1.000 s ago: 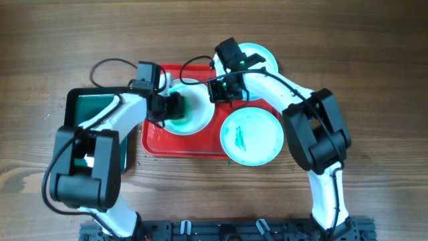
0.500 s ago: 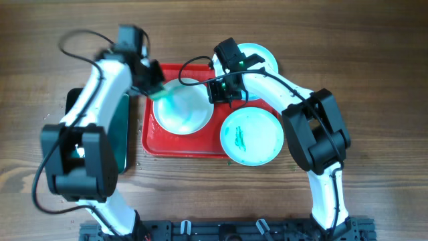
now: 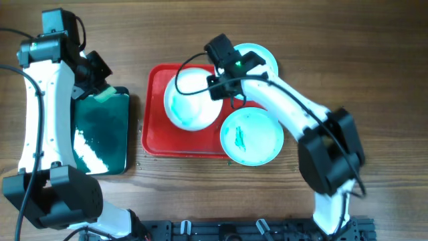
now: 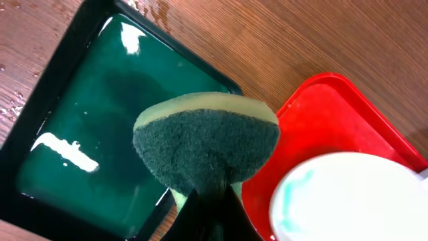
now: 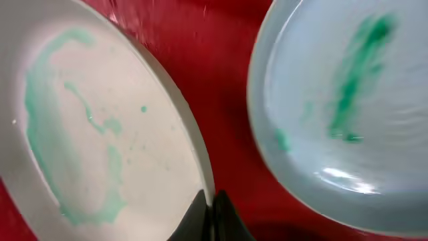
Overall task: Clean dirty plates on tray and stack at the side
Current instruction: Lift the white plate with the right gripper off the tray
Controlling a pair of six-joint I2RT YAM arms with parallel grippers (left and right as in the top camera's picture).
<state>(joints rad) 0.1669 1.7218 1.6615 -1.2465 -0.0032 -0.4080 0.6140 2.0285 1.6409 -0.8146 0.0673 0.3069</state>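
My right gripper is to set the white plate down on the bare wooden table [image 3: 311, 100] beside the pale blue plates.
A white plate [image 3: 190, 99] smeared with green lies tilted on the red tray [image 3: 155, 137]. My right gripper [image 3: 215, 86] is shut on its right rim [image 5: 200, 175]. A pale blue plate [image 3: 251, 136] with a green smear sits at the tray's lower right and also shows in the right wrist view [image 5: 341, 114]. Another pale blue plate [image 3: 262, 55] lies on the tray's back right corner. My left gripper [image 3: 95, 86] is shut on a green sponge [image 4: 206, 142] and holds it above the black water tray [image 3: 100, 134].
The black tray [image 4: 73, 147] holds green water and stands left of the red tray [image 4: 334, 114]. Bare wooden table surrounds both trays. Cables trail from both arms near the tray's back edge.
My left gripper has carried the sponge off the white plate and left, over the black tray. My right gripper has lifted and tilted the white plate by its rim.
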